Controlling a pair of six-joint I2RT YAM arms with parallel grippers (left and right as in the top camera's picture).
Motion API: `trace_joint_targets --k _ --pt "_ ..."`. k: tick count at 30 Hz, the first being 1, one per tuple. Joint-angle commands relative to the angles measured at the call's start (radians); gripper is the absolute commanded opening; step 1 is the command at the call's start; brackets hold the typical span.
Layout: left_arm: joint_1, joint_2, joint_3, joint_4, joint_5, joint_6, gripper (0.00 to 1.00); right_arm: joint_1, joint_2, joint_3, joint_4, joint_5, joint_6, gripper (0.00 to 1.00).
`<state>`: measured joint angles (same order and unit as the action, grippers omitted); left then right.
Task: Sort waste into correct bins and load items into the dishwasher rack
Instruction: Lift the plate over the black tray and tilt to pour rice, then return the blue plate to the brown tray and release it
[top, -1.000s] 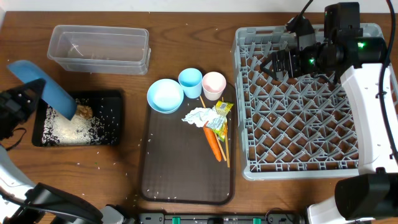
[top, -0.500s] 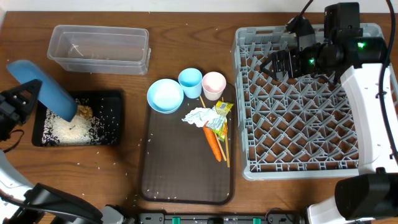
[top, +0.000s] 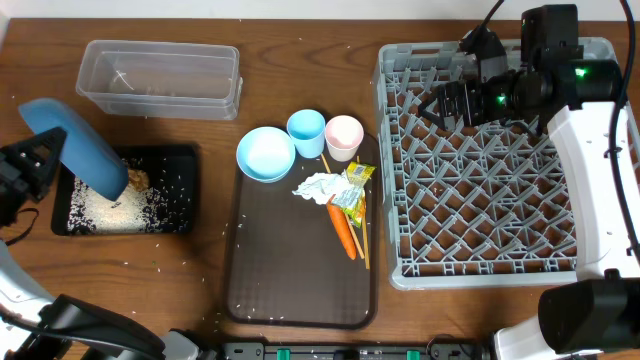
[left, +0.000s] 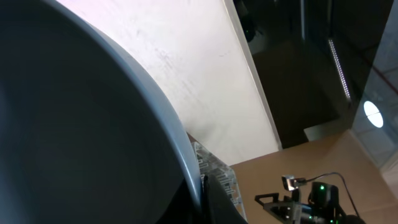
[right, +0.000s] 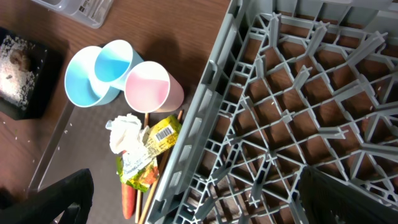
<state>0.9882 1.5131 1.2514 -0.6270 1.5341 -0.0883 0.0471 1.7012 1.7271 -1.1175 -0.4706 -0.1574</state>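
The large blue plate, now tilted over the black tray, will go from my left gripper onto the brown tray's bare part (top: 283, 246) next to the carrot.
My left gripper (top: 38, 160) is shut on the large blue plate (top: 78, 147), tilted steeply over the black tray (top: 185, 190), which holds white rice (top: 110, 208) and a brown lump (top: 136, 179). The plate fills the left part of the left wrist view (left: 81, 124). My right gripper (top: 440, 104) is open and empty above the grey rack (top: 480, 170). The bowl (top: 265, 153), blue cup (top: 306, 132), pink cup (top: 343, 136), tissue (top: 318, 187), wrapper (top: 353, 190), carrot (top: 342, 229) and chopsticks (top: 363, 238) lie on the brown tray (top: 290, 280).
The clear tub (top: 160, 78) stands at the back left, beyond the black tray. Loose rice grains are scattered on the table around the black tray. The right wrist view shows the rack's edge (right: 205, 106) beside the cups (right: 146, 87).
The plate has shifted slightly right and lower over the black tray. The right arm has not moved.
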Motion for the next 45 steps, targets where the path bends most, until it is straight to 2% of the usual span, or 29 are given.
trace_joint_targets --k 1,8,17,21,35,39,45 --pt "0.005 -0.002 -0.004 0.003 0.038 -0.052 0.06 0.006 -0.011 0.023 -0.002 -0.004 0.014 0.99" --pt "0.006 -0.001 -0.004 0.039 0.002 -0.079 0.06 0.006 -0.01 0.023 -0.005 -0.004 0.014 0.99" --pt "0.006 0.0 -0.004 0.055 0.034 -0.125 0.06 0.006 -0.01 0.023 -0.005 -0.003 0.014 0.99" --pt "0.006 0.001 -0.004 0.066 -0.138 -0.127 0.06 0.006 -0.01 0.023 -0.005 -0.003 0.014 0.99" --pt "0.0 0.002 -0.004 0.057 -0.148 -0.119 0.06 0.006 -0.01 0.023 -0.001 -0.004 0.014 0.99" --pt "-0.039 0.002 -0.004 0.068 -0.148 -0.088 0.06 0.006 -0.011 0.023 -0.001 -0.004 0.014 0.99" --pt "-0.197 -0.002 -0.004 0.14 -0.157 -0.08 0.06 0.006 -0.01 0.023 0.0 -0.003 0.014 0.99"
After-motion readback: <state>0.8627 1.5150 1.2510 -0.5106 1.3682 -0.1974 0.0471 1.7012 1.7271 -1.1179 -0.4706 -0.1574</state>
